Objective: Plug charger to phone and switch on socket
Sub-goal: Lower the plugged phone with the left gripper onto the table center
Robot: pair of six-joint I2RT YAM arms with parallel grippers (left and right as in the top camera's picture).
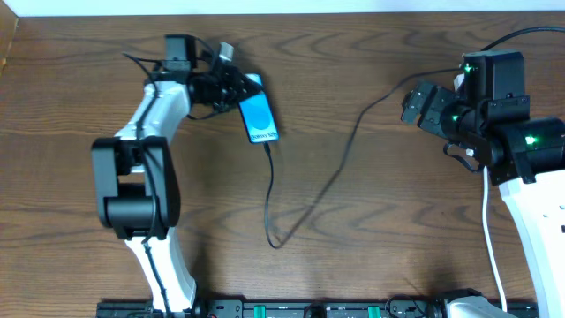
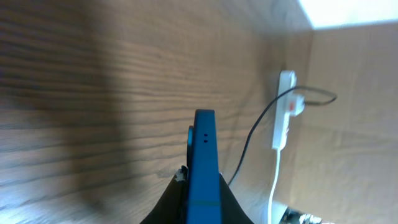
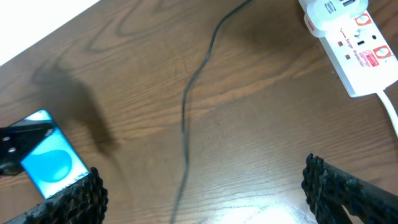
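Next, my left gripper lets go of the phone on the wooden table at one end of the black cable's open bend [image 1: 324, 153], near the cable's socket-bound part.
The phone [image 1: 259, 119] has its blue screen lit and is held tilted above the table at the back left. My left gripper [image 1: 237, 88] is shut on its top end. In the left wrist view the phone [image 2: 204, 155] shows edge-on between the fingers [image 2: 204, 190]. The charger's black cable [image 1: 269, 199] runs from the phone's lower end, loops forward, then goes right. Its white plug head [image 3: 326, 12] sits in the white socket [image 3: 357, 46], which has red markings. The socket also shows in the left wrist view [image 2: 284, 112]. My right gripper [image 3: 205, 199] is open and empty above the table, left of the socket.
The socket's white cord [image 1: 490, 238] trails toward the front right beside the right arm. In the overhead view the right arm [image 1: 494, 115] covers the socket. The wooden table's [image 1: 371, 230] back edge meets a white surface.
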